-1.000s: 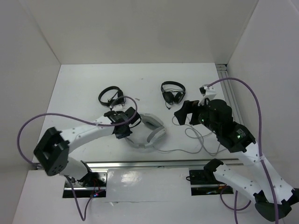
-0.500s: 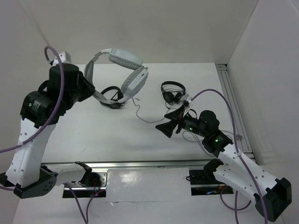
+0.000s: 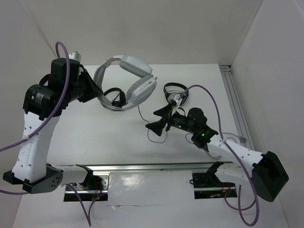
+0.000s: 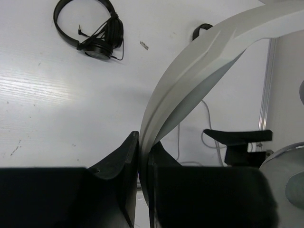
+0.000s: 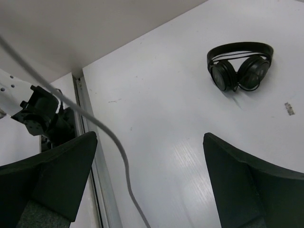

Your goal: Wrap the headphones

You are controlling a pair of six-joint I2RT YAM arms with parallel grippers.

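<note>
The robot's right gripper needs to close on the hanging part [image 3: 147,133] [image 5: 127,171] of the thin grey cable, low down below the earcup of the raised white headphones.
The white and light-grey headphones [image 3: 135,78] hang in the air at the back left. My left gripper [image 3: 97,90] is shut on their wide headband [image 4: 190,71], with the fingers clamped near the band's middle [image 4: 144,142]. The thin grey cable [image 3: 148,133] drops from an earcup to the table and trails right. My right gripper [image 3: 158,119] is open wide, low over the table near its middle. In the right wrist view the cable [image 5: 110,135] runs between the open fingers, nearer the left finger [image 5: 61,166], touching neither.
One small pair of black headphones [image 3: 114,98] lies at the back left under the raised set, also in the left wrist view [image 4: 92,33]. A second black pair [image 3: 175,91] lies behind my right gripper, also partly in the left wrist view [image 5: 240,64]. An aluminium rail [image 3: 142,167] runs along the near edge.
My left arm has lifted the white headphones off the table and up to the back left. My right gripper has moved left towards the hanging cable, and the cable has been dragged left.
</note>
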